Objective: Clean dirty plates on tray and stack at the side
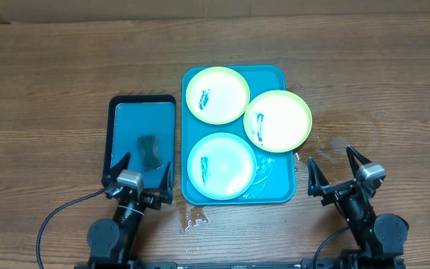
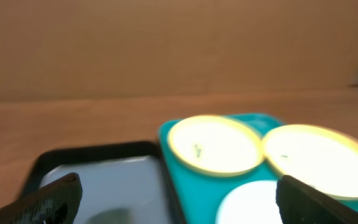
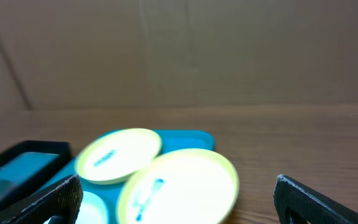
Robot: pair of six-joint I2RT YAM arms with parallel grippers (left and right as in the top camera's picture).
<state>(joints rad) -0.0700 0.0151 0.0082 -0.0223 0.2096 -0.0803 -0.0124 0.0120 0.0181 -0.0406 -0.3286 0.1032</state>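
I will next move my left gripper to the narrow middle (image 1: 149,152) of the dark sponge in the black-rimmed blue tray and close it there.
Three plates with teal smears lie on the teal tray (image 1: 276,185): one at the back (image 1: 217,94), one at the right (image 1: 278,120) overhanging the tray's right rim, one at the front (image 1: 222,165). The tray (image 2: 191,182) and plates also show in the left wrist view, back plate (image 2: 213,145) and right plate (image 2: 322,158). In the right wrist view the right plate (image 3: 179,185) is nearest. My left gripper (image 1: 138,169) is open and empty over the near end of the black-rimmed tray. My right gripper (image 1: 337,164) is open and empty, right of the teal tray's front corner.
A smaller black-rimmed blue tray (image 1: 142,119) lies left of the teal tray and holds a dark sponge-like piece (image 1: 151,152). Water spots (image 1: 193,218) lie on the wooden table before the teal tray. A cardboard wall stands at the back.
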